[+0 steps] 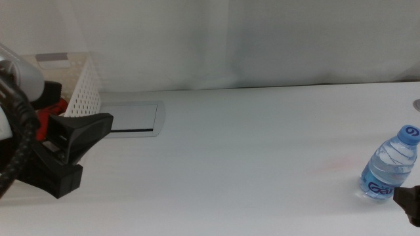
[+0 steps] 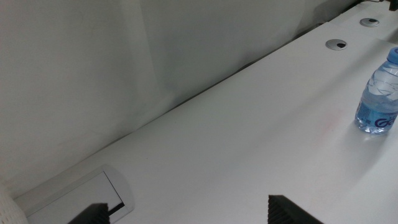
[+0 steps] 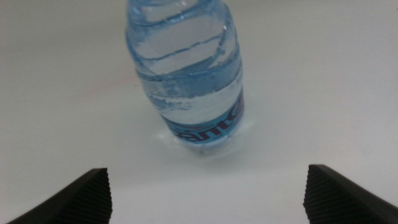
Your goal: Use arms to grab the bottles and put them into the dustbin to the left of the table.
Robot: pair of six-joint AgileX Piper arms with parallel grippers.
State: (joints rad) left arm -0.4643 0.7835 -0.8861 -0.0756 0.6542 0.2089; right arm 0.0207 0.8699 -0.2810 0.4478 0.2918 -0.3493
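The lower body of the water bottle (image 1: 386,175) (image 3: 197,103), near its label and well below the blue cap, will be gripped by my right gripper as it closes there.
The small clear water bottle (image 1: 390,165) with a blue cap stands upright near the table's right edge. My right gripper (image 1: 411,200) is just in front of it at the picture's bottom right. In the right wrist view the bottle (image 3: 186,68) stands close ahead of the open, empty gripper (image 3: 208,199), apart from both jaws. My left gripper (image 1: 92,147) is open and empty at the far left, beside the white perforated dustbin (image 1: 84,85). Something red (image 1: 47,117) shows by the dustbin behind the left arm. The orange juice bottle is out of view.
A flat grey panel (image 1: 134,118) is set into the white table (image 1: 249,151) next to the dustbin; it also shows in the left wrist view (image 2: 81,199). Two round grommets (image 2: 337,44) sit near the table's far edge, beyond the bottle (image 2: 379,93).
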